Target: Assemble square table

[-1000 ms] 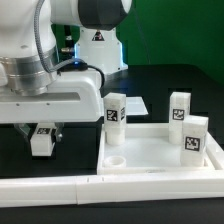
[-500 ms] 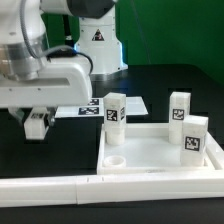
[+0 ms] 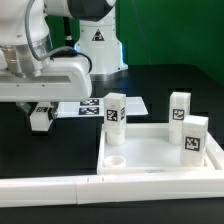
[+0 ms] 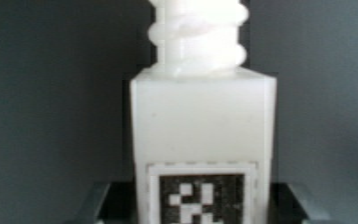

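The leg, now held away from the white tabletop, will be let go by my gripper on the black table point(image 3: 44, 119), close beside the near corner of the marker board.
The white square tabletop point(image 3: 150, 152) lies like a tray at the exterior view's right, with a round corner hole point(image 3: 116, 160) showing at its near left. Three tagged white legs stand upright on it point(image 3: 114, 110) point(image 3: 179, 108) point(image 3: 194, 138). My gripper point(image 3: 41, 110) hangs at the exterior view's left, away from the tabletop, shut on another leg point(image 3: 41, 120). In the wrist view that leg point(image 4: 202, 110) fills the picture. Its threaded end points away from my gripper point(image 4: 202, 205) and its tag point(image 4: 204, 195) sits between the dark fingers point(image 4: 108, 200).
A long white rail point(image 3: 60, 188) runs along the front, right against the tabletop's near edge. The marker board point(image 3: 85, 107) lies flat on the black table behind the held leg. The arm's base point(image 3: 97, 45) stands at the back.
My gripper has moved back with the leg in it, at the same height, and shifted slightly toward the exterior view's left. The tabletop and its three legs have not moved.
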`<state>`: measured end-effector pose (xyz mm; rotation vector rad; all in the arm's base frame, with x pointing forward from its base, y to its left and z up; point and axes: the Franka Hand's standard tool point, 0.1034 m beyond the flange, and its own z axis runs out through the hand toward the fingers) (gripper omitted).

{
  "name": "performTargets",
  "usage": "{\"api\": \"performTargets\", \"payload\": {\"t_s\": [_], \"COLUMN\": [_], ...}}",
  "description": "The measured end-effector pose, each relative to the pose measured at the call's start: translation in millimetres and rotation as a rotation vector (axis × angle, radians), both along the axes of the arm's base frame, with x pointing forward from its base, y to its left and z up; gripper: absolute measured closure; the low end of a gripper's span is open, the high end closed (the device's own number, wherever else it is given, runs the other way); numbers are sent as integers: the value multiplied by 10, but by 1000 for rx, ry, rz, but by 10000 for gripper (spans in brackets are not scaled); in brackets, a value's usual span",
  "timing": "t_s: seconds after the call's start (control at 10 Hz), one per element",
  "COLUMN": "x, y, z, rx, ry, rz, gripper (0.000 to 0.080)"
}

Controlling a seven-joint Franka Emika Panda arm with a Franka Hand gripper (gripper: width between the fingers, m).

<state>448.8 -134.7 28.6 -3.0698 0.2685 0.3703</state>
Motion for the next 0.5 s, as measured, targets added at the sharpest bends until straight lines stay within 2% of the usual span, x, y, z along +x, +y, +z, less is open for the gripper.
{"api": "performTargets", "payload": {"t_s": [0.1, 0.3, 0.5], "x": [-31, -291, -352], "y": [-10, -38, -27], "z": [-30, -165, -190], "rx": [-4, -18, -39], "ry": [-3, 4, -23], "rz": [0, -5, 0], "gripper": [515, 515, 515]}}
